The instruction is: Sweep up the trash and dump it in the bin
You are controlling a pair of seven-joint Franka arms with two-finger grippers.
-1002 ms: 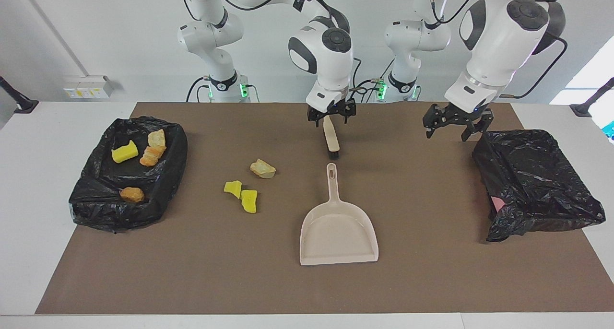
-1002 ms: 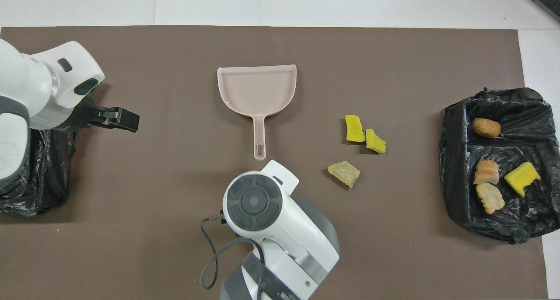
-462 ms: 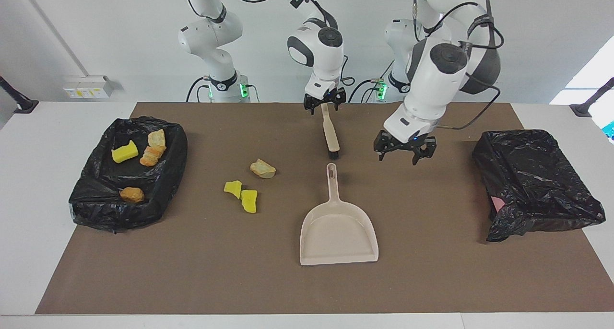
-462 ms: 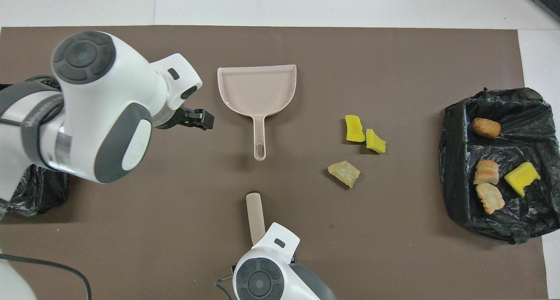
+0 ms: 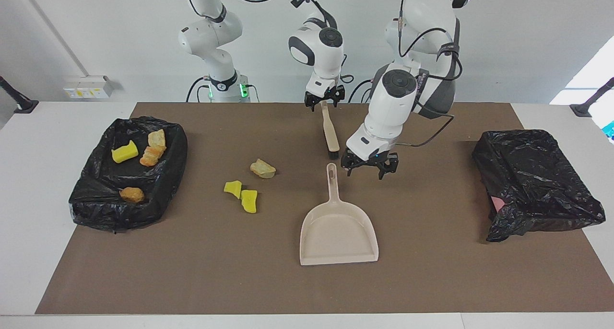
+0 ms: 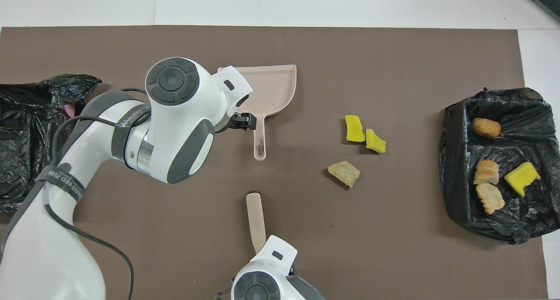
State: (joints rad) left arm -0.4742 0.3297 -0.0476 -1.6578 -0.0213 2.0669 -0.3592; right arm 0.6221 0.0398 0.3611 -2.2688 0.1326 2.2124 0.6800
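Observation:
Next, my left gripper goes to the dustpan's handle (image 6: 260, 132). It will close there, between the dustpan's scoop and the hole at the handle's end.
Three trash lumps lie on the brown mat: a beige one (image 5: 262, 168) (image 6: 344, 173) and two yellow ones (image 5: 233, 188) (image 5: 249, 200) (image 6: 354, 128). Several more lumps (image 5: 124, 151) (image 6: 486, 172) lie in the black-lined bin (image 5: 96, 209) (image 6: 450, 160) at the right arm's end. The beige dustpan (image 5: 338, 233) (image 6: 275, 90) lies flat, handle toward the robots. My left gripper (image 5: 367, 166) (image 6: 245, 120) is open, well above the mat near the dustpan handle. My right gripper (image 5: 325, 99) is just starting to close on the handle of the brush (image 5: 330, 135) (image 6: 256, 214), whose bristles rest on the mat.
A second crumpled black bag (image 5: 537, 185) (image 6: 26, 129) sits at the left arm's end of the mat. The left arm's wrist covers part of the dustpan in the overhead view. The mat (image 5: 216, 271) ends at white table edges.
My left arm has swung from over the black bag at its end to beside the dustpan handle and come down. My right gripper has drawn back a little toward its base.

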